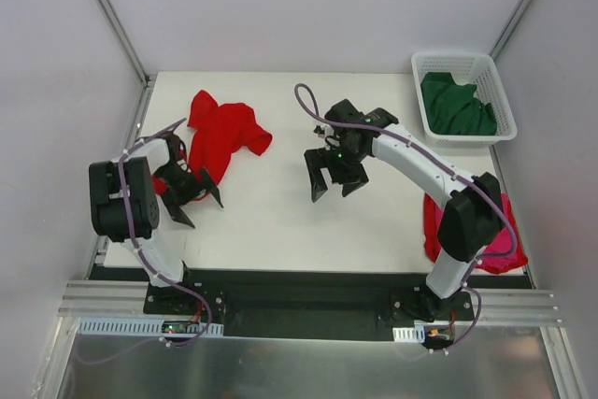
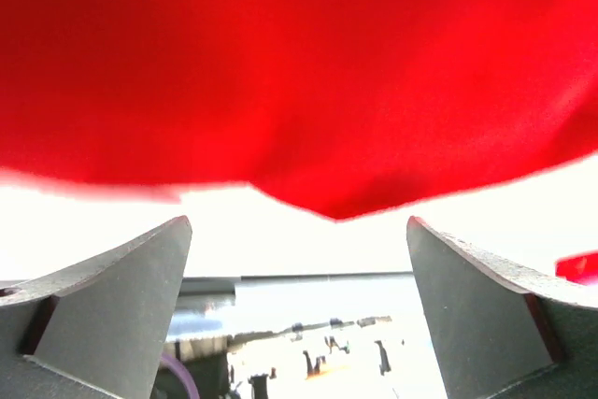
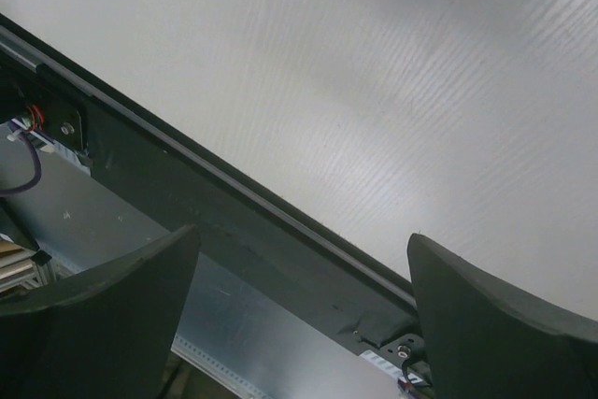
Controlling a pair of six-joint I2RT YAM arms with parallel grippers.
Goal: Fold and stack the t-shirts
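Observation:
I should close my left gripper on the near part of the red t-shirt [image 1: 200, 164], just a little way in from the near edge of the t-shirt.
A bright red t-shirt [image 1: 222, 133] lies crumpled at the back left of the white table [image 1: 280, 221]. My left gripper [image 1: 201, 207] hangs open just in front of its near edge, nothing between its fingers. In the left wrist view the red t-shirt [image 2: 299, 72] fills the upper half above the open left gripper [image 2: 299, 231]. My right gripper [image 1: 333, 192] is open over the bare middle of the table, and in its own view the right gripper [image 3: 304, 249] holds nothing. A magenta-pink t-shirt [image 1: 505, 238] lies on red cloth [image 1: 432, 221] at the front right, partly hidden by the right arm. A dark green t-shirt [image 1: 456, 107] sits in the basket.
The white lattice basket [image 1: 502, 95] stands at the back right corner. Grey walls close in the table on the left, back and right. A black rail [image 3: 234, 203] runs along the table's near edge, where the arm bases are bolted.

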